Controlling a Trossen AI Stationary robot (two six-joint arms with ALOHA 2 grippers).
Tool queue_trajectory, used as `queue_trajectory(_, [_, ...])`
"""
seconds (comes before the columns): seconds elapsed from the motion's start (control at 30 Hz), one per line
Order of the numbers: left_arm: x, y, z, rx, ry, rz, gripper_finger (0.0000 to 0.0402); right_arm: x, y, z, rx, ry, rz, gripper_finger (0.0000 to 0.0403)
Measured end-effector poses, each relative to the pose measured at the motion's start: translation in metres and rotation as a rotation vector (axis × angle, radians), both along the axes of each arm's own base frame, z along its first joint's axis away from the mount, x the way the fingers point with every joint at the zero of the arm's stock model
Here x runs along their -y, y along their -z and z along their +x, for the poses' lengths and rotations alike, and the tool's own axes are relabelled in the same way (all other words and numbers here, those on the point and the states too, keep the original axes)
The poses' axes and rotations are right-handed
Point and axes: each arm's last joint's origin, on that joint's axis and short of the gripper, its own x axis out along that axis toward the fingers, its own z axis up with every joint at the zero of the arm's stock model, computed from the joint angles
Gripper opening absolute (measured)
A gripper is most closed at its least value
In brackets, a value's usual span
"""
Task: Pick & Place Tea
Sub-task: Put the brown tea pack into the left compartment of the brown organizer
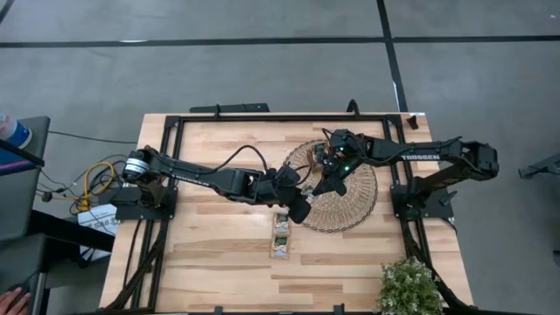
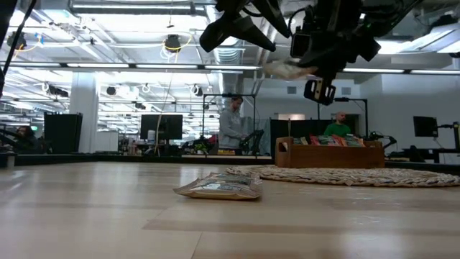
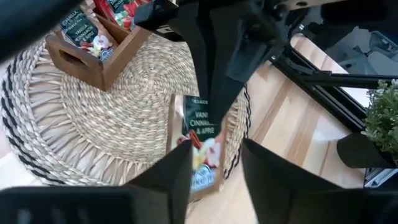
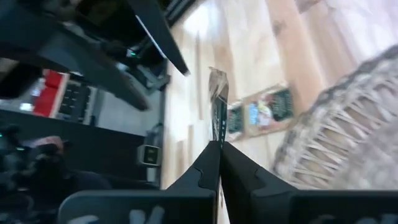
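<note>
Next, my right gripper puts the pale tea sachet down in the wooden tray's end compartment (image 1: 322, 157), beside the red sachets.
The right gripper (image 4: 219, 144) is shut on a pale tea sachet (image 3: 200, 146) printed with a fruit picture, held in the air over the near-left rim of the wicker mat (image 1: 350, 206). The left gripper (image 3: 217, 152) is open right beside it, both fingers on the same side of the sachet, which is just beyond their tips; it does not touch the sachet. In the high view the left gripper (image 1: 299, 208) and right gripper (image 1: 325, 184) almost meet. A few more sachets (image 1: 280, 234) lie flat in a row on the table. The wooden tray (image 3: 93, 53), holding red and dark sachets, stands on the mat. My right gripper pinches the pale sachet between its two fingers at one edge (image 4: 218, 132). In the right wrist view the sachet shows edge-on, sticking straight out past the fingertips. It is lifted clear of mat and table (image 2: 287, 69).
A potted plant (image 1: 409, 287) stands at the table's near right corner. The black frame rails (image 1: 175, 166) run along the table's sides. Bare wood lies on the near left part of the table (image 1: 210, 254). People stand in the room beyond the table (image 2: 231, 122).
</note>
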Motion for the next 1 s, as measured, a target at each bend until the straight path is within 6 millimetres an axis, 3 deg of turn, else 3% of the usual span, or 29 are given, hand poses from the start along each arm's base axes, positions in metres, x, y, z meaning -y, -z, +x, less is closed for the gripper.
queue_trajectory(0.2, [-0.001,-0.004,-0.007,-0.036,0.012,0.029,0.0184,0.002,-0.004,-0.007,-0.144,0.014,-0.186,0.0])
queue_trajectory(0.4, [-0.003,0.01,-0.023,-0.231,-0.09,0.094,0.0188,0.005,-0.05,-0.011,-0.324,0.02,-0.728,0.0])
queue_trajectory(0.57, [0.0,0.019,-0.034,-0.342,-0.146,0.125,0.0188,0.011,-0.079,-0.009,-0.334,0.004,-1.02,0.0])
queue_trajectory(0.67, [0.006,0.019,-0.036,-0.349,-0.148,0.15,0.0188,0.02,-0.073,-0.009,-0.454,-0.074,-1.125,0.0])
queue_trajectory(0.8, [0.009,0.018,-0.037,-0.332,-0.167,0.144,0.0188,0.031,-0.055,-0.003,-0.578,-0.257,-1.123,0.0])
queue_trajectory(1.0, [0.01,0.018,-0.037,-0.322,-0.187,0.134,0.0188,0.042,-0.04,0.016,-0.613,-0.354,-1.129,0.0])
